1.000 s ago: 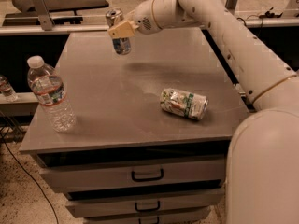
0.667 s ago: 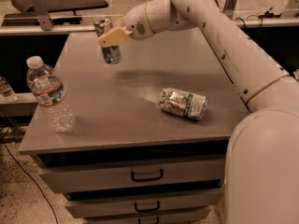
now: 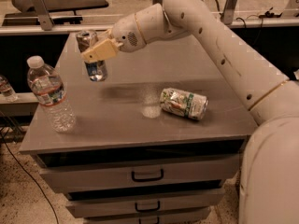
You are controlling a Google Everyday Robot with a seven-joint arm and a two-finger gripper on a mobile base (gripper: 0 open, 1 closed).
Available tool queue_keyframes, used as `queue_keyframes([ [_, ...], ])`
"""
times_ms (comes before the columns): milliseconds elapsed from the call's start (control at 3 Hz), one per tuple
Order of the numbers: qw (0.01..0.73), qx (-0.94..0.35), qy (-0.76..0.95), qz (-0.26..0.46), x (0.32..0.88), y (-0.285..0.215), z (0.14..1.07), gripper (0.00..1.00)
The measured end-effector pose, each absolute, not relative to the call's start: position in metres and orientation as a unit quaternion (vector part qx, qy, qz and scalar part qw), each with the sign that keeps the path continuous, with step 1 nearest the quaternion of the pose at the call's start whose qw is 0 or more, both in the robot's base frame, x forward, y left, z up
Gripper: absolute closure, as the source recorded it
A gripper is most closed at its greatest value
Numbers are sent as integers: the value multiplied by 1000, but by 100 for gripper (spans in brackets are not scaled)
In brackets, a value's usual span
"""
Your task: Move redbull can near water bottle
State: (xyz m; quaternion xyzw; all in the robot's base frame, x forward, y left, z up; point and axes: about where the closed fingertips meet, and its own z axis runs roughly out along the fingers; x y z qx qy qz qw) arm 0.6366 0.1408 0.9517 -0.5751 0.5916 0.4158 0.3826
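My gripper is to release the redbull can on the grey cabinet top, close beside the water bottle's lower half (image 3: 86,109).
The redbull can (image 3: 96,70), slim and silver with blue patches, hangs upright in the air over the left part of the grey cabinet top (image 3: 131,120). My gripper (image 3: 97,51) is shut on its middle, reaching in from the right. The water bottle (image 3: 49,95), clear with a white cap and a label band, stands upright near the front left corner. The can is to the right of the bottle and above its shoulder, a short gap away.
A green-and-white can (image 3: 183,103) lies on its side right of centre. The cabinet has drawers (image 3: 147,175) below its front edge. Another bottle (image 3: 5,88) stands off the left side. A dark bench (image 3: 51,3) runs behind.
My gripper has carried the redbull can leftward and toward the front of the top, closer to the water bottle. The bottle and the lying can have not moved.
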Motion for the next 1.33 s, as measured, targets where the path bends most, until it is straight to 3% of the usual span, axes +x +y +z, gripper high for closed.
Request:
queue_keyframes([
  [1000,331,-632,501,490,572,161,928,100],
  [1333,310,-660,474,493,557,165,916,87],
])
